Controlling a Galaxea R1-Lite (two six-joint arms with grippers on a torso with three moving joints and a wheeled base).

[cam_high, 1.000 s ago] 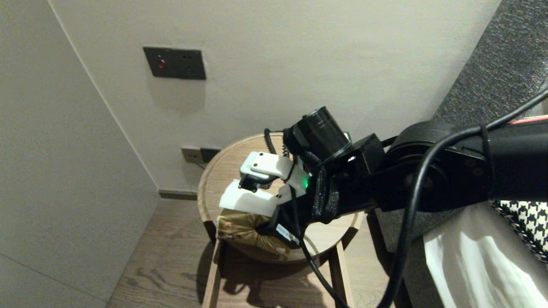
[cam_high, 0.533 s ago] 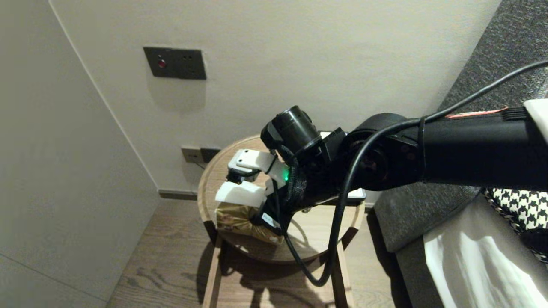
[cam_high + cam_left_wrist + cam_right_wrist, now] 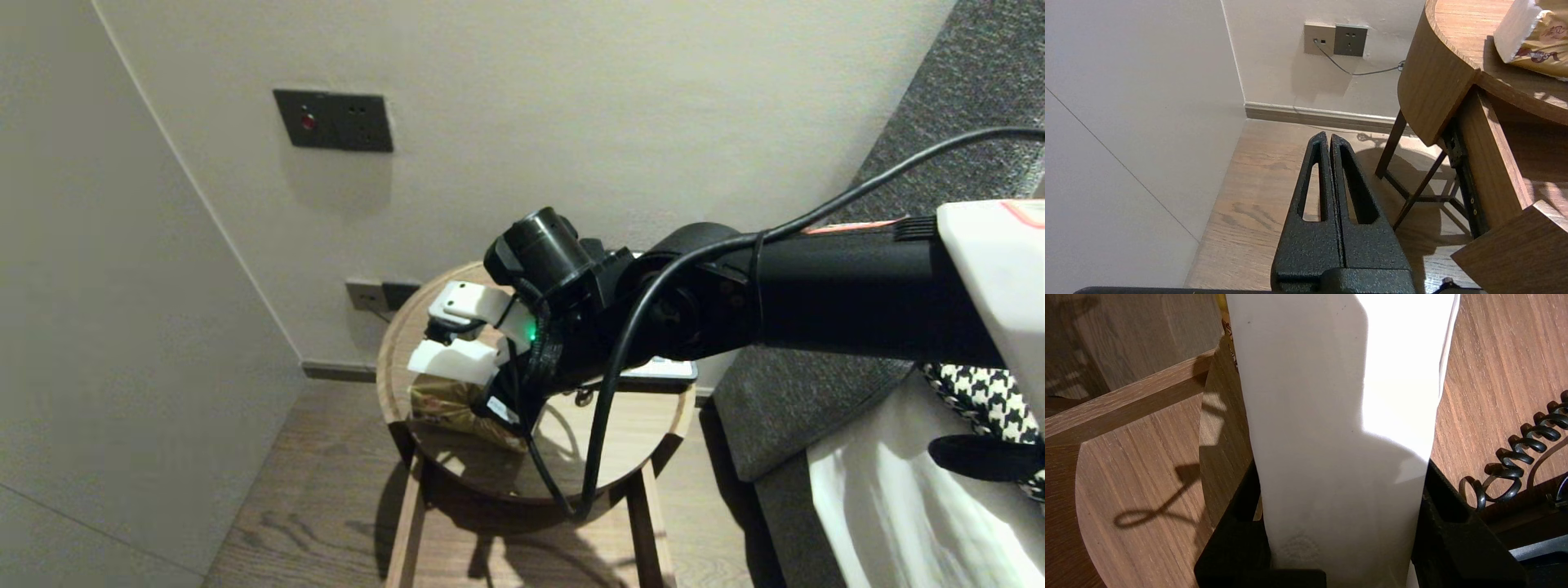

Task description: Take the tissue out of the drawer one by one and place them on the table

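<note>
My right gripper needs to let go of the gold tissue pack on the tabletop's near edge (image 3: 560, 443), in front of the phone base.
My right gripper (image 3: 457, 339) reaches over the round wooden side table (image 3: 397, 343), shut on a gold-and-white tissue pack. In the right wrist view the tissue pack (image 3: 1331, 416) fills the space between the black fingers (image 3: 1237, 506), held just above the tabletop. Its black coiled cord (image 3: 1523, 457) lies on the wood beside it. A gold tissue pack (image 3: 445, 400) is held over the table in my right gripper. The flat phone base (image 3: 665, 369) shows behind the arm. My left gripper (image 3: 1327, 136) hangs shut and empty low beside the table, above the wooden floor.
A lower wooden drawer (image 3: 1502, 171) sticks out under the tabletop on the near side. Wall sockets (image 3: 384, 294) and a dark switch panel (image 3: 332, 121) sit on the wall behind. A grey headboard (image 3: 963, 122) and white bedding (image 3: 882, 506) close off the right.
My right arm has carried the tissue pack leftward and farther back over the table, toward the wall, sinking a little. The left arm has not moved.
</note>
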